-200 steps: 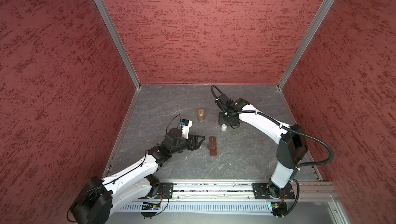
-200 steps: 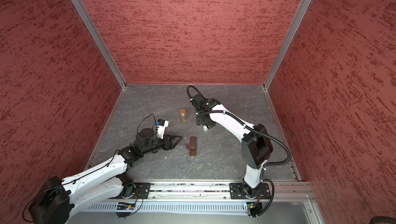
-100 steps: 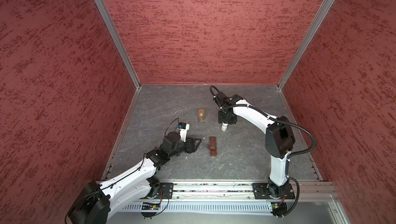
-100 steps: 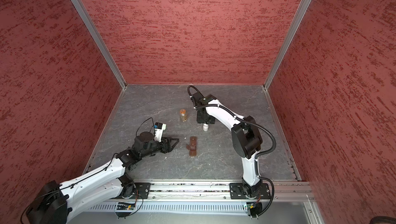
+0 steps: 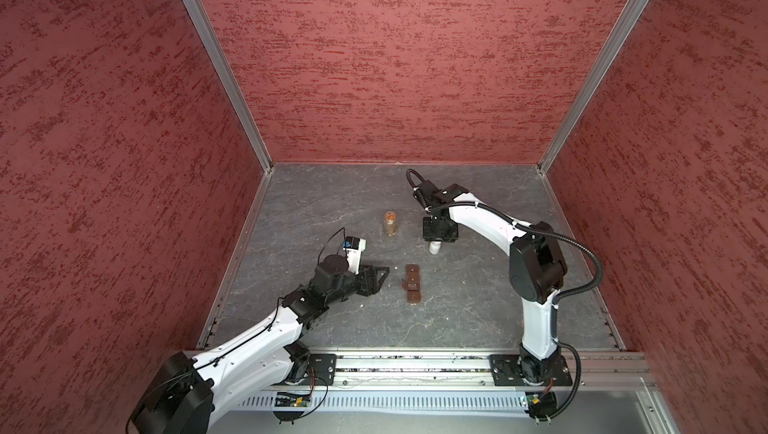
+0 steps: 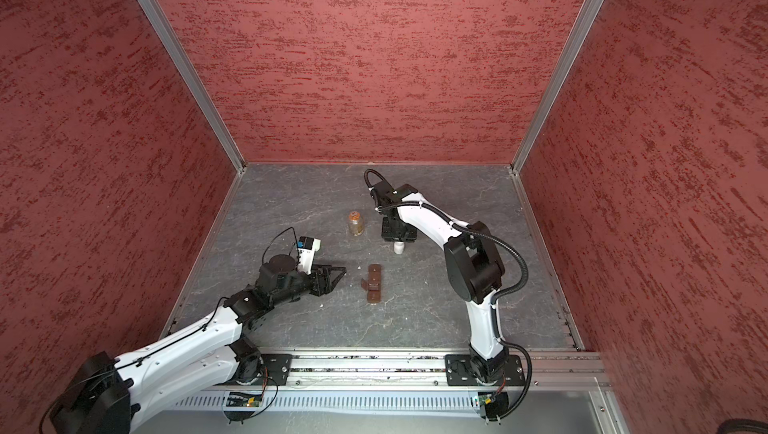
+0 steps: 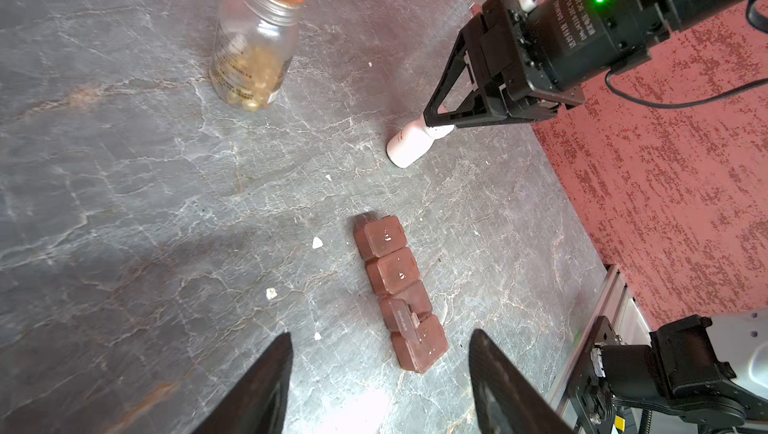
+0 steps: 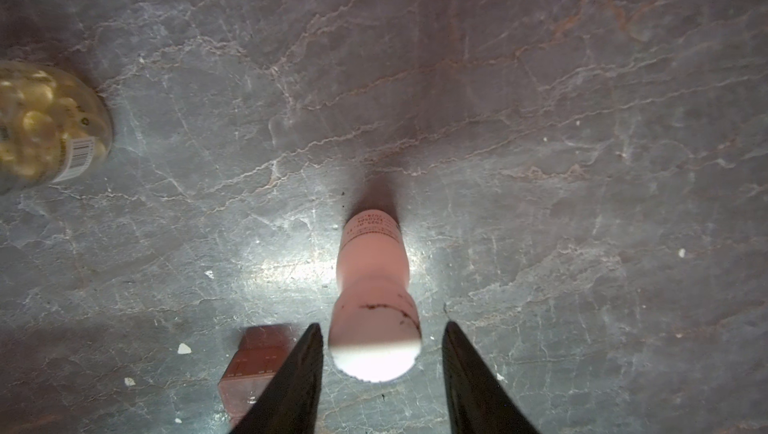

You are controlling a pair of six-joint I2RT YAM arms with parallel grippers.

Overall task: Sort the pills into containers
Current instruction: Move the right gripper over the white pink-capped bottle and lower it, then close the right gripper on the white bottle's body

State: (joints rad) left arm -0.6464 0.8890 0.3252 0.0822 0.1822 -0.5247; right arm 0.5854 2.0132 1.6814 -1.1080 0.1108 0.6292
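I will next close my right gripper on the top of the white bottle and lift it, so that my left gripper can then grab the lower body (image 5: 434,249) (image 7: 404,149).
The containers are the cells of a long brown box (image 5: 412,283) (image 6: 375,283) (image 7: 399,286) lying mid-floor; one lid stands up, the others are down. Tiny whitish flecks (image 7: 317,242) (image 7: 271,293) (image 8: 184,349) lie scattered on the floor beside it. My left gripper (image 5: 383,279) (image 6: 338,278) (image 7: 380,334) hangs open just left of the box, empty. My right gripper (image 5: 435,243) (image 6: 399,242) (image 8: 383,325) points down over a small white bottle (image 7: 409,147) (image 8: 374,286). Its jaws flank the cap, with a gap showing on each side.
A clear jar (image 5: 390,223) (image 7: 255,45) (image 8: 45,128) of yellow capsules with an orange-labelled lid stands left of the white bottle. Red walls enclose the grey stone floor (image 5: 465,307). A metal rail (image 5: 415,363) runs along the front edge.
The right arm's elbow has swung inward while its gripper stayed over the white bottle, and its jaws have narrowed around the cap. The left arm has barely moved.
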